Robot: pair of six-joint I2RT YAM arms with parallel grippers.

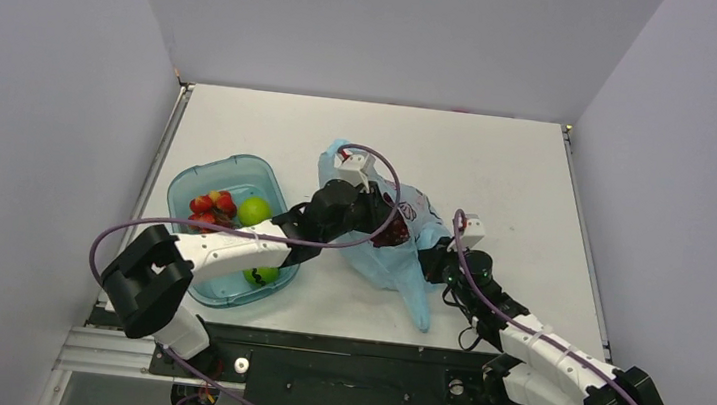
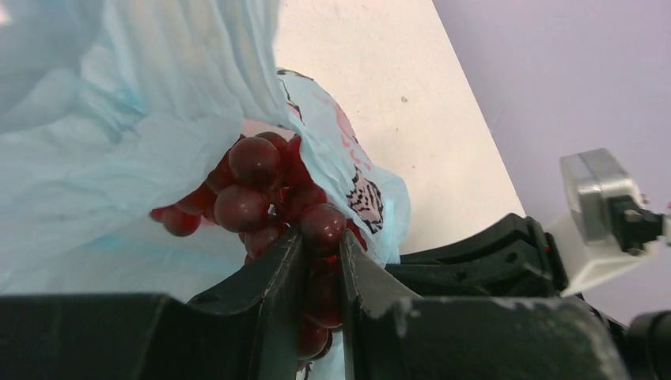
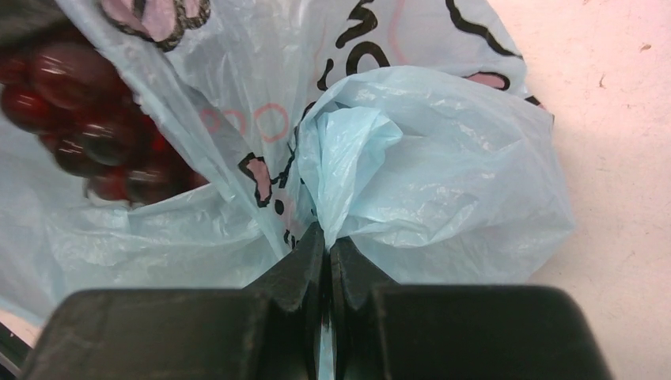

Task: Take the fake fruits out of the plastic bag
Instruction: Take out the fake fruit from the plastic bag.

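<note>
The robot's left gripper will release the bunch of grapes, now inside the light-blue bag, in the teal tray (image 1: 237, 256), next to the striped green ball.
The light-blue plastic bag (image 1: 407, 260) lies crumpled at the table's middle. My left gripper (image 1: 385, 219) reaches into its mouth and is shut on the dark red-purple grape bunch (image 2: 253, 186), one grape pinched between the fingers of the gripper (image 2: 320, 244). My right gripper (image 1: 432, 261) is shut on a bunched fold of the bag (image 3: 443, 174), its tips (image 3: 327, 237) together. The grapes (image 3: 87, 119) show uncovered in the bag's open mouth at the upper left of the right wrist view. The small dark plum is out of view.
A teal translucent tray (image 1: 238, 162) stands left of the bag and holds the red berry cluster (image 1: 212, 207), the plain green apple (image 1: 253, 212) and the striped green ball (image 1: 261, 275). The left forearm crosses above the tray. Grey walls enclose the table.
</note>
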